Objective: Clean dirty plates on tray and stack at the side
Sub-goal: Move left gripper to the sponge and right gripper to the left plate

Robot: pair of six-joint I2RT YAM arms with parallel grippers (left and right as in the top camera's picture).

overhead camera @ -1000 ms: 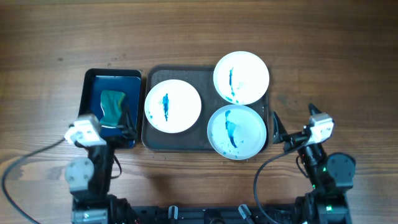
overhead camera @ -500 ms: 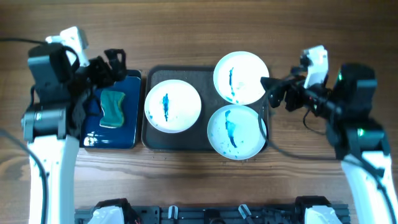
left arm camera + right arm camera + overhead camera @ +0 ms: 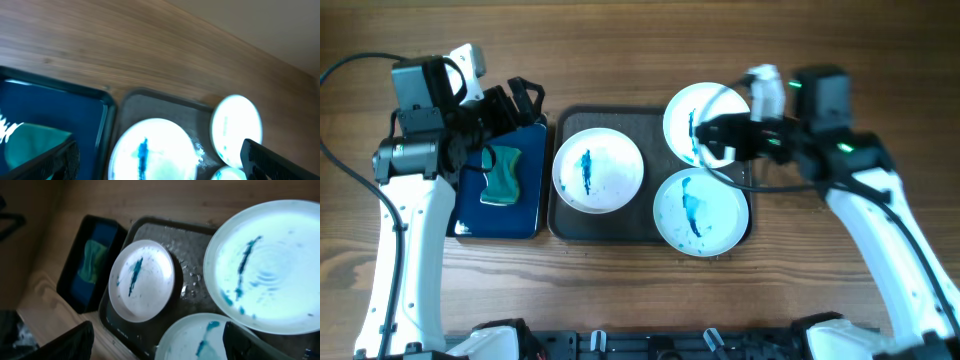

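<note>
I will next move my left gripper to the middle of the teal sponge (image 3: 501, 177) (image 3: 34, 146) in the blue tray and close it there.
Three white plates with blue-teal streaks sit on the dark grey tray (image 3: 650, 118): one at the left (image 3: 598, 170), one at the back right (image 3: 720, 105), and a bluish one at the front right (image 3: 701, 212). My right gripper (image 3: 715, 138) is open and empty, hovering over the back right plate's near edge. Its wrist view (image 3: 160, 345) shows all three plates (image 3: 141, 280) (image 3: 270, 265) (image 3: 210, 340). My left gripper (image 3: 515, 105) is open and empty above the blue tray's back right corner. Its wrist view (image 3: 160, 165) shows the left plate (image 3: 155, 150) and the back right plate (image 3: 236, 130).
A smaller dark blue tray (image 3: 525, 200) stands left of the grey tray and holds a teal sponge (image 3: 501, 172), also in the right wrist view (image 3: 92, 255). Bare wooden table lies behind the trays, in front of them and to the right.
Both arms have risen from the table's front edge and reached back. The left gripper now hangs over the blue tray's corner; the right gripper moved left over the back right plate.
</note>
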